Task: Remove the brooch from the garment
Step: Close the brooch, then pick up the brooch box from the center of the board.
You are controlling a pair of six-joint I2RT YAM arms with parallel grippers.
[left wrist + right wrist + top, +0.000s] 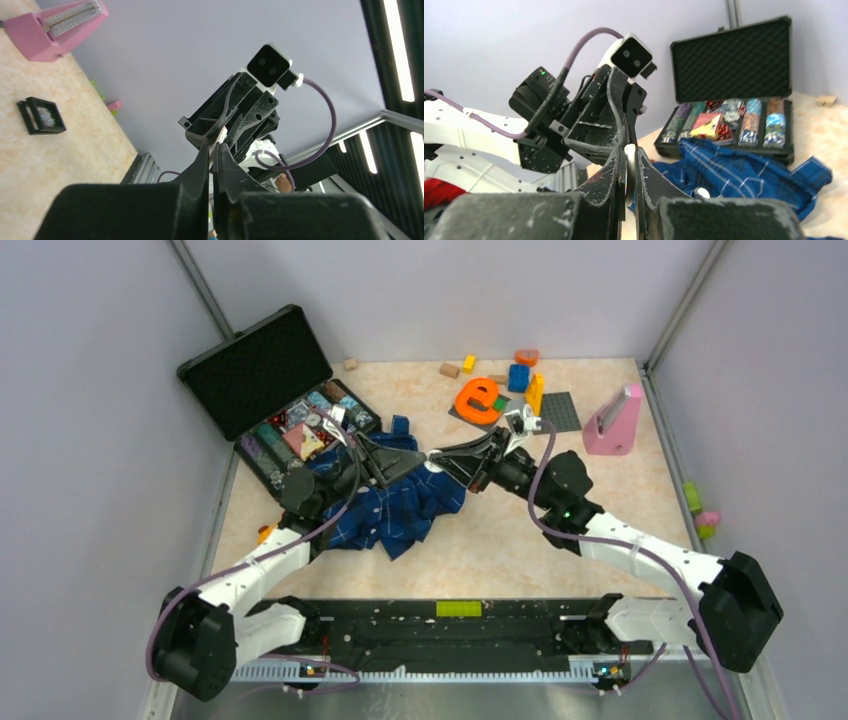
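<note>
My left gripper will open and take the brooch by its free edge [629, 149] first, because the brooch sits in my right gripper, which must reach the black square frame.
The brooch [628, 162], a small silvery disc, shows edge-on between my right gripper's [628, 155] shut fingers, lifted off the garment [744, 170], a dark blue plaid shirt that lies crumpled on the table. My left gripper [214, 150] faces it tip to tip, its jaws almost together on the far edge of the same pale disc [220, 139]. In the top view both grippers, the left [415, 458] and the right [442, 457], meet over the shirt's [400, 510] upper edge with the brooch [430, 457] between them. A small shiny round piece [701, 192] lies on the shirt.
An open black case [262, 365] with packed compartments stands at the back left, touching the shirt. An orange letter block [478, 398], coloured blocks [520, 375] and a pink metronome [612, 420] stand behind the right arm. A black square frame [41, 116] lies on the table.
</note>
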